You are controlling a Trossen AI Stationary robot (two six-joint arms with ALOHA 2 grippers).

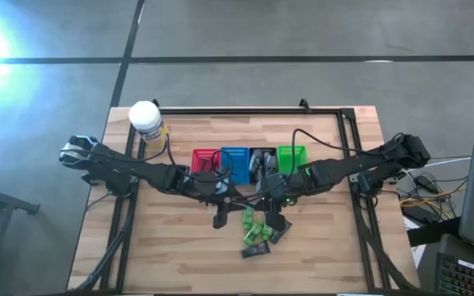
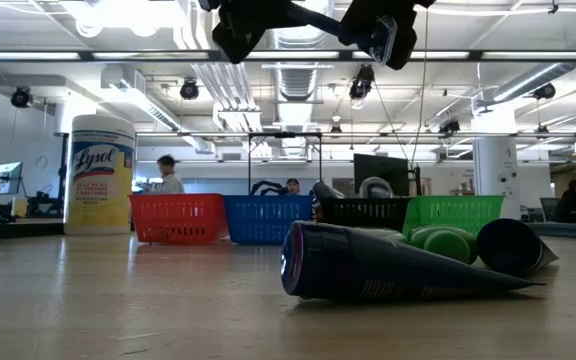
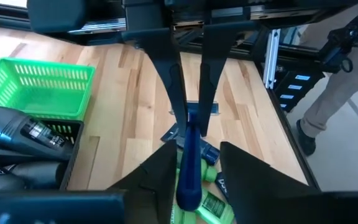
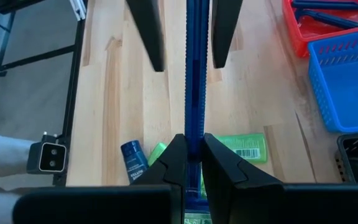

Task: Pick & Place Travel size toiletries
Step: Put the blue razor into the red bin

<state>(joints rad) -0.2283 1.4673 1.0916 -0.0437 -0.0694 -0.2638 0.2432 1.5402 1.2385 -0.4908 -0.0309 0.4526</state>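
Observation:
The red basket is on my left gripper's side and the blue razor is in my right gripper, so my left gripper needs to first take the razor's handle point(image 3: 190, 167).
A dark blue razor with a ribbed handle point(image 4: 196, 74) hangs in the air over the table's middle, between my two grippers. My right gripper point(image 4: 194, 138) is shut on one end of it. My left gripper point(image 3: 196, 152) faces it, open. Its fingers point(image 4: 149, 37) stand on either side of the razor's other end, with a gap showing on each side. Below, a small pile of toiletries point(image 1: 257, 234) lies on the wood: green bottles point(image 4: 241, 148), a dark tube point(image 2: 368, 270) and a small blue tube point(image 4: 131, 158). My right gripper pinches the razor's end point(image 3: 191, 121) between its two fingers point(image 3: 178, 93). It comes slanting down from the table's right side. The razor runs straight on past the fingertips, in line with them, toward my left gripper. It is lifted clear of the table.
Four baskets stand in a row behind the grippers: red point(image 1: 205, 158) with blue razors in it, blue point(image 1: 234, 156), black point(image 1: 262, 160) with dark tubes, and green point(image 1: 291, 156). A white-capped yellow jar point(image 1: 146, 122) stands at the far left corner. Bare wood lies left of the pile.

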